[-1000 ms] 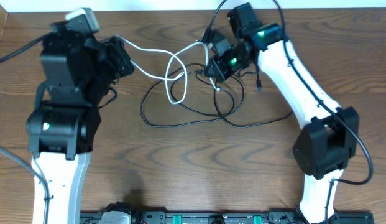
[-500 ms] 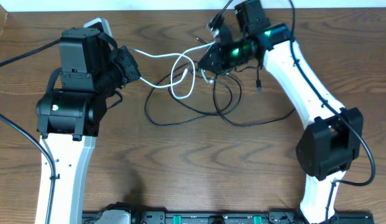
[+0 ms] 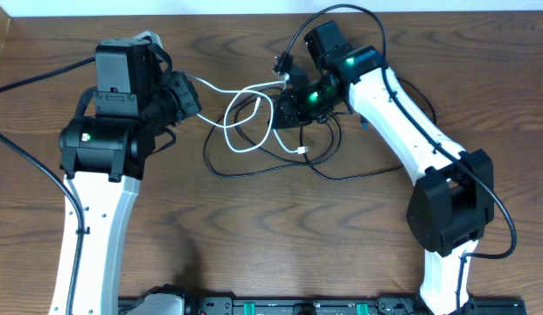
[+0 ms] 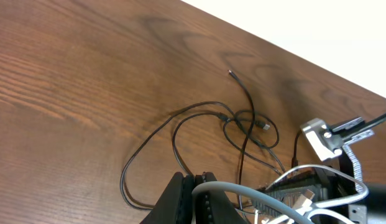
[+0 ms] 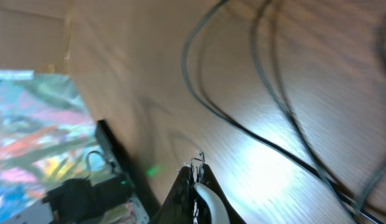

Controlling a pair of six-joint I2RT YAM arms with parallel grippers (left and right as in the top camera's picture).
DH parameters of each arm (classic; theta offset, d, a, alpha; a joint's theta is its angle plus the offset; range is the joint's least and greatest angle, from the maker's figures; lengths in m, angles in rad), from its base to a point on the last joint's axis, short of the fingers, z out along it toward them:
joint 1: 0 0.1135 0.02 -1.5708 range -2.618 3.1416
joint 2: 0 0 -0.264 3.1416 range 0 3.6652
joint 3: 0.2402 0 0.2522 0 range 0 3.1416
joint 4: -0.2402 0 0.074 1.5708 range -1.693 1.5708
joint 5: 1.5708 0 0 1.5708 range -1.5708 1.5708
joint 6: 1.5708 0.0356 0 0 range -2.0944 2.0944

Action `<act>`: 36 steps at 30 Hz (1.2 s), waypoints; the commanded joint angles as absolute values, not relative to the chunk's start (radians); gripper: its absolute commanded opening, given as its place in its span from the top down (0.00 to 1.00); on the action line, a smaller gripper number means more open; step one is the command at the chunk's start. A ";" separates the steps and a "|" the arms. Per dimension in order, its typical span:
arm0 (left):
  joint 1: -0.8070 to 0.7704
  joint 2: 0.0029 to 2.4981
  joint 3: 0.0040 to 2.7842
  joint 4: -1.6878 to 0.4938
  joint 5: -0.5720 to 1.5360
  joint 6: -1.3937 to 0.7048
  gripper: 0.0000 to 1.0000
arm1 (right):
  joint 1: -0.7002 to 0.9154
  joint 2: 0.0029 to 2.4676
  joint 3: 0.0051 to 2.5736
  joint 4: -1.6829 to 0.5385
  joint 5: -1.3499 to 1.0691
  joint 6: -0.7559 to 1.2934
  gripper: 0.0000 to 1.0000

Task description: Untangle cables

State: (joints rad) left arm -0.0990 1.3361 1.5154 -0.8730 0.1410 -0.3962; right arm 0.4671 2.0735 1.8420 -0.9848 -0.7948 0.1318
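The white cable's loop sags over the black cables while both grippers hold it, so the robot's right gripper needs to take hold again nearer the left gripper (image 3: 210, 121) and carry it clear alone.
The white cable (image 3: 220, 88) runs between my two grippers and sags in a loop over the tangled black cables (image 3: 207, 156) at the table's middle. My left gripper (image 3: 191, 94) is shut on the white cable's left end; in the left wrist view the jaws (image 4: 194, 186) pinch the pale cord (image 4: 242, 190), with black cables (image 4: 248, 99) lying beyond. My right gripper (image 3: 284, 112) is shut on the white cable near its other end, above the black knot. In the right wrist view the jaws (image 5: 196, 177) clamp the white cord (image 5: 205, 199) over black strands (image 5: 242, 130).
The brown wooden table (image 3: 254, 236) extends toward the front. A black rail with connectors (image 3: 280, 306) lines the front edge. Thick black arm cables hang at the far left (image 3: 17, 79) and by the right arm's base (image 3: 507, 219).
The left gripper has moved down. The right gripper has moved left and nearer. The white cable between them has slackened into a lower loop.
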 commanded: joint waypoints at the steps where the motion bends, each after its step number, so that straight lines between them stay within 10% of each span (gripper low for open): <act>1: -0.095 1.343 1.518 -0.897 0.150 -0.398 0.92 | 0.433 2.084 1.839 -0.921 -1.020 0.029 0.99; 9: -0.097 1.454 1.459 -0.911 0.401 -0.406 0.92 | 0.390 2.084 1.839 -0.786 -1.259 -0.008 0.95; 19: -0.097 1.561 1.459 -0.891 0.495 -0.451 0.92 | 0.403 2.084 1.839 -0.759 -1.316 0.003 0.51; 24: -0.097 1.560 1.459 -0.837 0.559 -0.451 0.93 | 0.441 2.087 1.838 -0.764 -1.266 0.003 0.45; 31: -0.097 1.560 1.459 -0.805 0.577 -0.469 0.93 | 0.502 2.091 1.838 -0.796 -1.120 0.003 0.47; 36: -0.096 1.560 1.459 -0.795 0.576 -0.469 0.92 | 0.488 2.091 1.838 -0.789 -1.060 0.016 0.99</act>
